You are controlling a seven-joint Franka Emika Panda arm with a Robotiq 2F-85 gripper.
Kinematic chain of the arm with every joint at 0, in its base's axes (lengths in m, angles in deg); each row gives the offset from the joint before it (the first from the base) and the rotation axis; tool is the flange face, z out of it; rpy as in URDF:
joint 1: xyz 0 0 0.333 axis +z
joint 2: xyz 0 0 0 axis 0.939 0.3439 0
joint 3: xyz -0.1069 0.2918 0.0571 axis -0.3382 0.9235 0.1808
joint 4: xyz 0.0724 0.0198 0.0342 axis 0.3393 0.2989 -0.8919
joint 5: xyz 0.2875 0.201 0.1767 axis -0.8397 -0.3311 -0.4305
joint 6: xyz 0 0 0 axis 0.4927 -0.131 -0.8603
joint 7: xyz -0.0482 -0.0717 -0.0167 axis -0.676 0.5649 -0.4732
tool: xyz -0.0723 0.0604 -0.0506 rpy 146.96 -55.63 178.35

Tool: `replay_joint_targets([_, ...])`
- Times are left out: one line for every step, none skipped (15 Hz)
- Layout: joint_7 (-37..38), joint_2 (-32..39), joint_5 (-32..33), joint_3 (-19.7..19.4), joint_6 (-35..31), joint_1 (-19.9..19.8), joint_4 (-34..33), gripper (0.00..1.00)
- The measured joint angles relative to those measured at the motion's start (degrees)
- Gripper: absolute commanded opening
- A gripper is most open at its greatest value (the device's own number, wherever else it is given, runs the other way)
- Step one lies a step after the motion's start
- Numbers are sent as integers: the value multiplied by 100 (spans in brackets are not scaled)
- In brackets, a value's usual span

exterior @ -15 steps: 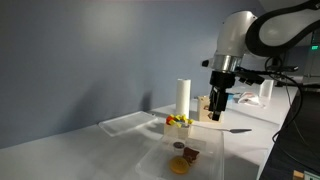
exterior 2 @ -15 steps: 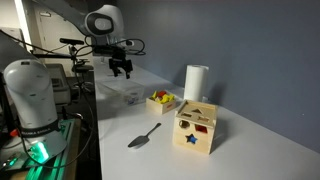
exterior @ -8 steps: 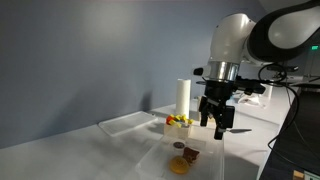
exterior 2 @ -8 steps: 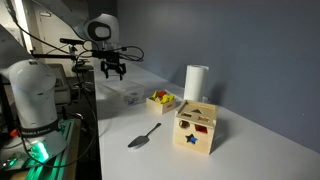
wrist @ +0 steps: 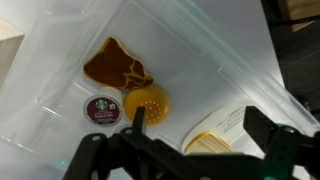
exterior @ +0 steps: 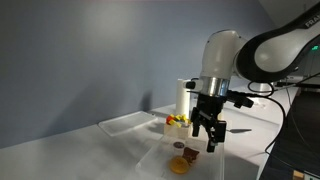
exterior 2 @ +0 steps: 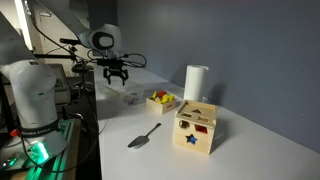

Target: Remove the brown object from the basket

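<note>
I should next move my gripper over and close it on the patterned end (exterior: 190, 156) (wrist: 133, 78) of the brown object, next to the orange-yellow disc in the basket.
The brown object (exterior: 190, 154) lies inside the basket (exterior: 150, 156), a clear low-walled tub. In the wrist view the brown object (wrist: 118, 65) is a chunky, irregular piece on the basket floor (wrist: 60, 55). A small round dark piece (wrist: 100, 110) and an orange-yellow disc (wrist: 147, 102) lie right beside it. My gripper (exterior: 210, 137) hangs open and empty just above the basket, a little to the side of the brown object. In the wrist view its fingers (wrist: 200, 125) straddle bare basket floor and a paper label.
A small cream box of colourful blocks (exterior 2: 162, 100) and a white paper roll (exterior 2: 195, 82) stand beyond the basket (exterior 2: 128, 95). A wooden shape-sorter box (exterior 2: 197, 127) and a cake server (exterior 2: 143, 136) lie further along the table. A flatter clear tray (exterior: 125, 122) sits behind the basket.
My gripper has come down and across to just over the basket, still open and empty. The objects in the basket have not moved.
</note>
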Motion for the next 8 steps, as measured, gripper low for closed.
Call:
replay_joint_targets([-53,124,29,18,-143,-17,7,100])
replay_joint_targets([-102,251,64,46,-275,-45,11,100])
replay_joint_targets([-142,379,107,75,-385,-73,12,100])
replay_joint_targets([-156,506,216,111,-472,-121,12,100])
replay_joint_targets([-156,632,353,154,-542,-194,11,100])
replay_joint_targets([-157,750,505,186,-602,-271,10,100])
replay_joint_targets([-165,858,655,213,-664,-346,7,100])
replay_joint_targets([-203,964,785,227,-747,-415,4,100])
